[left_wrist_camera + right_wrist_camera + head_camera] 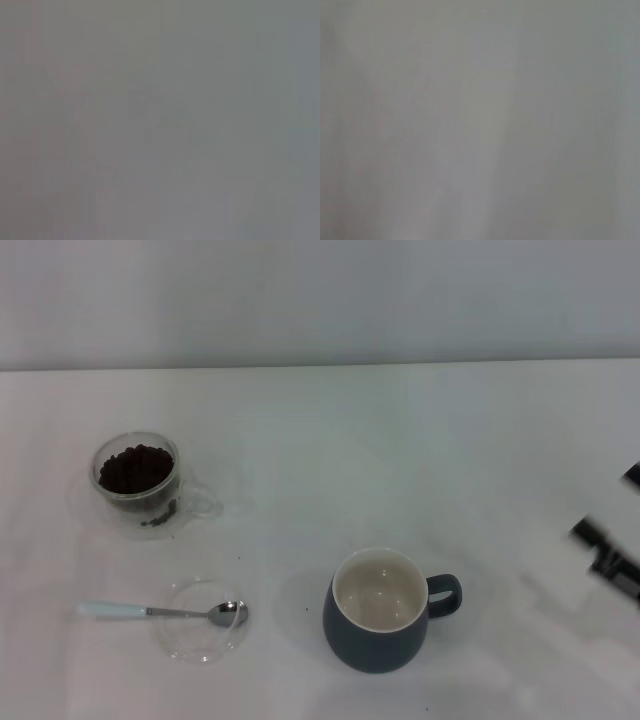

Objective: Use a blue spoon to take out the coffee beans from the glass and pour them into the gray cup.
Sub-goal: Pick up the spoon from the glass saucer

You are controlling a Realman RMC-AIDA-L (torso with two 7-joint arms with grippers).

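Observation:
My left gripper goes to the blue spoon next and closes on its pale handle (98,610) near the end of the handle that is away from the clear dish.
The glass (160,510), a small clear cup with a side handle, stands at the left of the head view with a heap of dark coffee beans (135,469) in it. The blue spoon (160,612) lies in front of it, its pale handle on the table and its metal bowl resting on a flat clear dish (200,638). The gray cup (377,635) stands upright near the front middle, cream inside, empty, handle pointing right. Dark parts of my right gripper (608,552) show at the right edge, far from the cup. My left gripper is out of view. Both wrist views show only a plain blank surface.
The white table (400,460) runs back to a pale wall. A few stray specks lie near the glass and the cup.

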